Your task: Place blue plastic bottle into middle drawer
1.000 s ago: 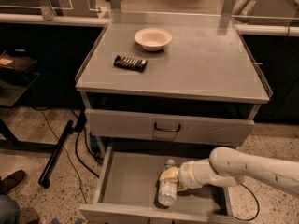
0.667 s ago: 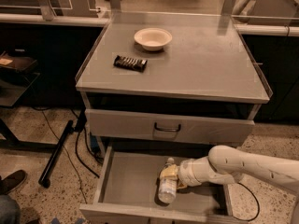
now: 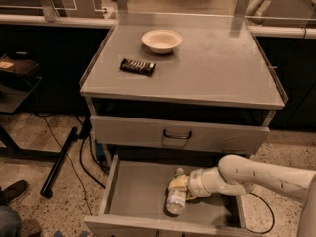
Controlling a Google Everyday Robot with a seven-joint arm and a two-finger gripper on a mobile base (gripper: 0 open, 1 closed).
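Observation:
The white plastic bottle will be released on the middle drawer's grey bottom, close to its front panel (image 3: 172, 202).
The middle drawer (image 3: 133, 191) is pulled out below the cabinet, its grey floor mostly bare. The white plastic bottle (image 3: 176, 201) is held inside it, right of centre, its long axis running front to back. My white arm reaches in from the right, and the gripper (image 3: 177, 182) sits at the bottle's far end, right against it. The fingers blend with the bottle there.
On the cabinet top (image 3: 222, 68) stand a white bowl (image 3: 161, 40) and a dark snack bar (image 3: 138, 66). A shut drawer with a dark curved handle (image 3: 177, 134) sits above the open one. Cables and a black pole (image 3: 59, 162) lie on the floor at left.
The arm has shifted slightly left, deeper over the drawer; the bottle, held in the gripper, has moved slightly with it.

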